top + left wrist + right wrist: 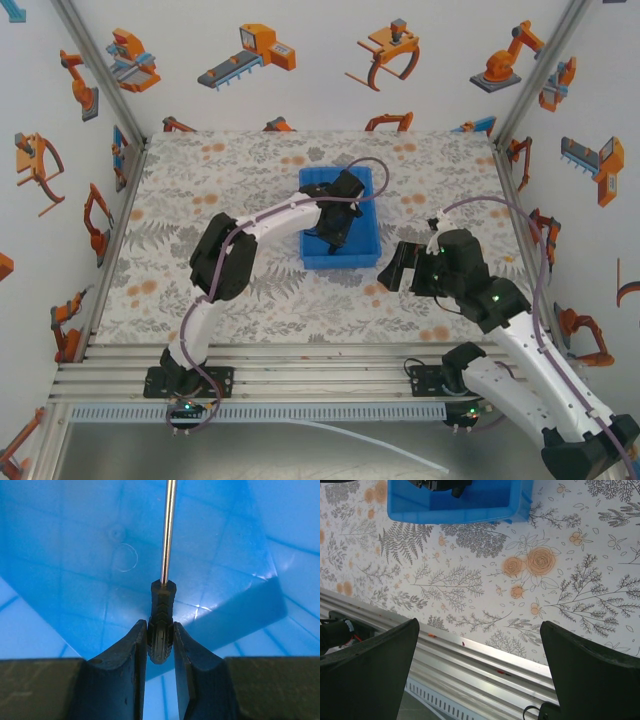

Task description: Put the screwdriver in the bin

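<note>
Next, I lay the screwdriver, now held down inside the bin, flat on the blue bin's bottom close to the bin's near side (344, 235) (163, 586) with my left gripper.
The bright blue bin (365, 205) sits at the middle of the table, and its near wall (455, 510) appears at the top of the right wrist view. My left gripper (334, 238) reaches down inside the bin. In the left wrist view my left gripper (160, 640) is shut on the black handle of the screwdriver (161, 625), whose thin metal shaft points away over the blue bin floor (75, 595). My right gripper (398, 268) hovers to the right of the bin; in its own view my right gripper (480, 650) is open and holds nothing.
The table has a floral cloth (200, 190) and an aluminium rail (320, 360) along its near edge. White walls with orange robot pictures enclose the left, back and right sides. The left arm (225, 260) stretches across the cloth left of the bin.
</note>
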